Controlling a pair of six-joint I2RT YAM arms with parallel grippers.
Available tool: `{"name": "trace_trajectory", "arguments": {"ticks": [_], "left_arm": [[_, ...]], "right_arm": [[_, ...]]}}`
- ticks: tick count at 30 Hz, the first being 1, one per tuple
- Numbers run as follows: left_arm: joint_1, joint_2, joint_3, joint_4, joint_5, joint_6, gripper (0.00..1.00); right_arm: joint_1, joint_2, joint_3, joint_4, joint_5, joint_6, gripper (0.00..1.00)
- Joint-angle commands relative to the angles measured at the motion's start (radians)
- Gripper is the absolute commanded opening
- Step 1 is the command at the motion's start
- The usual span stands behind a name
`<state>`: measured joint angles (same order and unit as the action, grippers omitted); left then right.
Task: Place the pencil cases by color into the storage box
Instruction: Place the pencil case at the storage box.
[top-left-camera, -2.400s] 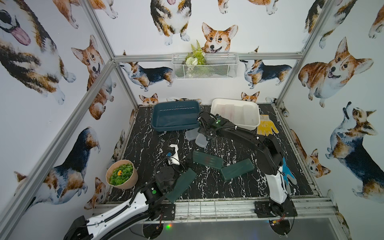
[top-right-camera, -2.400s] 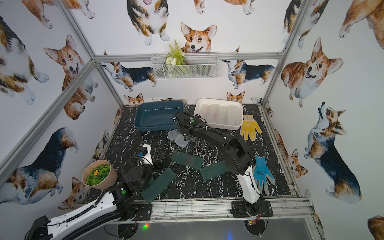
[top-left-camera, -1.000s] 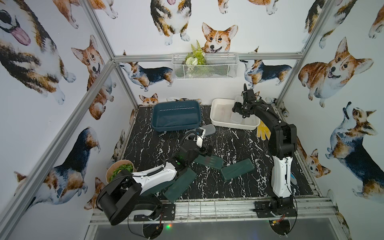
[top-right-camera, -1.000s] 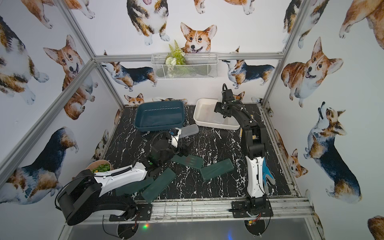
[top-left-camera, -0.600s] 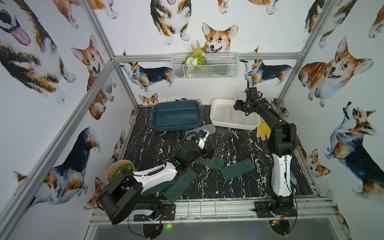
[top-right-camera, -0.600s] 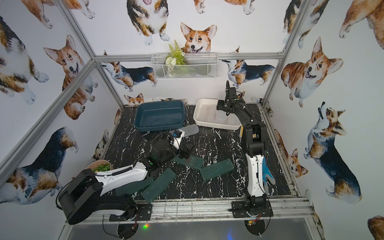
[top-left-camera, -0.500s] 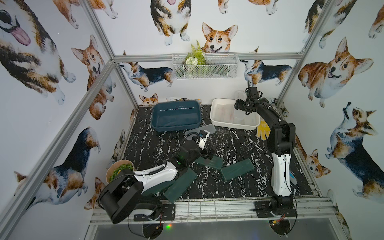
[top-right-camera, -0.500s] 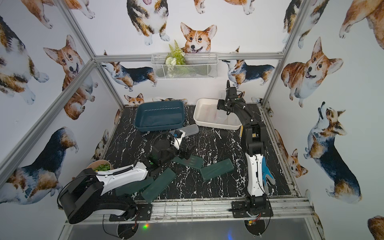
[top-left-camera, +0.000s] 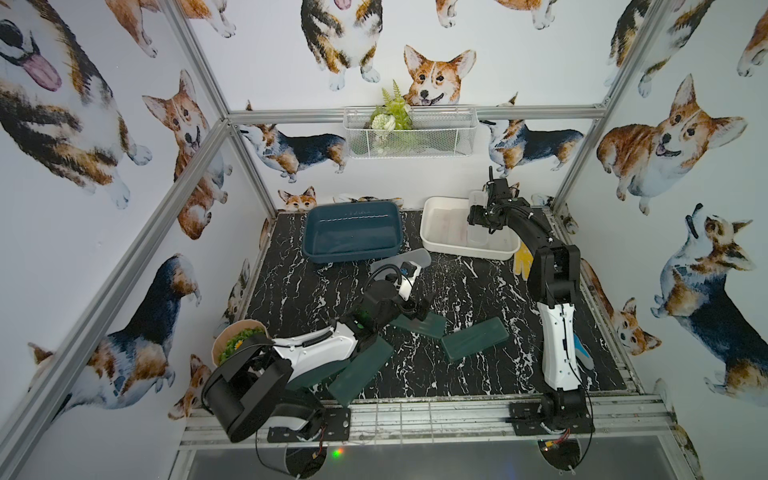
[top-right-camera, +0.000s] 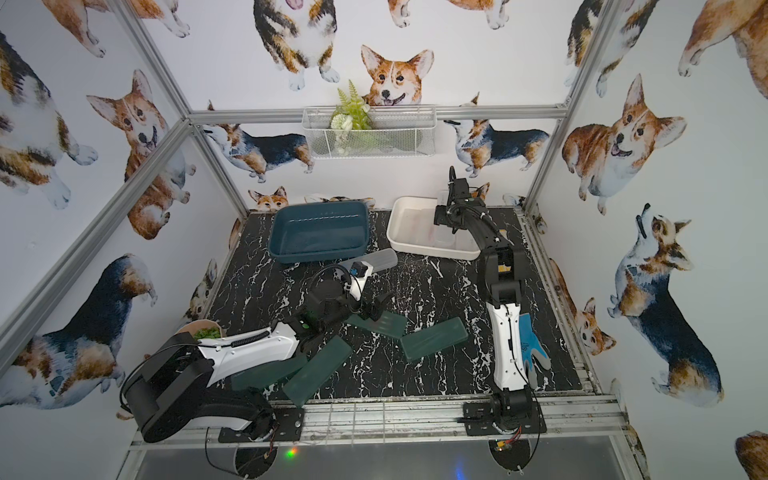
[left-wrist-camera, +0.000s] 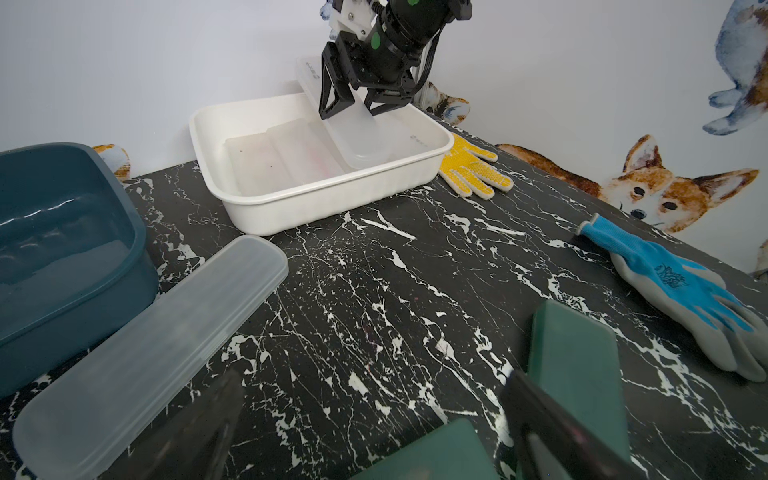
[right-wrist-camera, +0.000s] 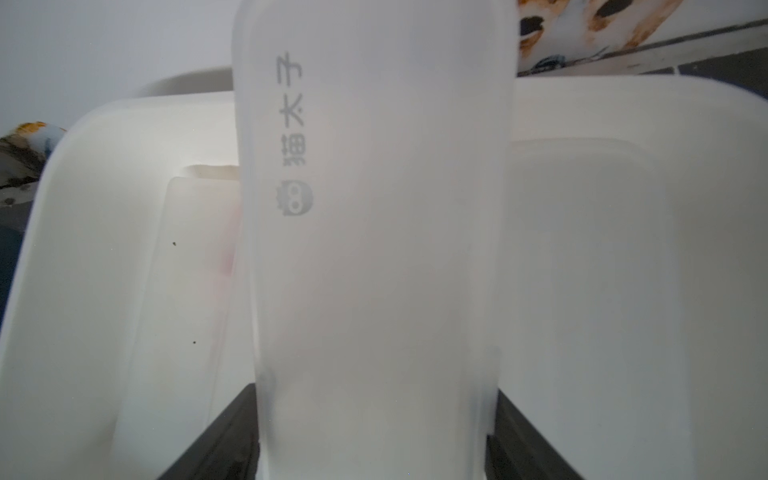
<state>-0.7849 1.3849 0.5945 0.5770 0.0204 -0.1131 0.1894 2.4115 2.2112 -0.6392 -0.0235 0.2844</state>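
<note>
The far end of the white pencil case sticks out over the white storage box's back rim, so the robot's right gripper needs to open, regrip the case (left-wrist-camera: 360, 137) and set it down flat inside.
My right gripper (top-left-camera: 482, 216) (right-wrist-camera: 374, 436) is shut on a frosted white pencil case (right-wrist-camera: 374, 249) (left-wrist-camera: 353, 129), held tilted with its lower end inside the white storage box (top-left-camera: 465, 251) (left-wrist-camera: 332, 187). Other white cases (left-wrist-camera: 282, 162) lie flat in that box. One more white case (left-wrist-camera: 158, 349) (top-right-camera: 380, 259) lies on the table by the dark blue storage box (top-left-camera: 309, 249). My left gripper (top-left-camera: 415, 309) (left-wrist-camera: 374, 399) is open just above a dark green case (top-left-camera: 428, 326) (left-wrist-camera: 440, 453). Further green cases (top-left-camera: 473, 338) (top-left-camera: 361, 370) lie nearby, one (top-right-camera: 266, 374) partly under the left arm.
A yellow glove (left-wrist-camera: 473, 166) lies right of the white box and a blue-grey glove (left-wrist-camera: 685, 299) at the table's right edge. A bowl of greens (top-left-camera: 235, 340) stands at the front left. A wire basket (top-left-camera: 409, 133) hangs on the back wall.
The right arm shifted the white case slightly at the white box and tipped its end in. The left arm held almost still over the green case.
</note>
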Motion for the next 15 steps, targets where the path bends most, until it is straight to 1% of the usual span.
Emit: {"name": "trace_trajectory", "arguments": {"ticks": [1,15], "left_arm": [[0.003,0.004,0.004,0.029,0.01,-0.002,1.0],[0.002,0.009,0.002,0.034,0.006,-0.011,1.0]], "right_arm": [[0.0,0.013,0.012,-0.026,0.025,-0.019,0.69],[0.001,0.076,0.072,-0.082,0.059,-0.028,0.71]]}}
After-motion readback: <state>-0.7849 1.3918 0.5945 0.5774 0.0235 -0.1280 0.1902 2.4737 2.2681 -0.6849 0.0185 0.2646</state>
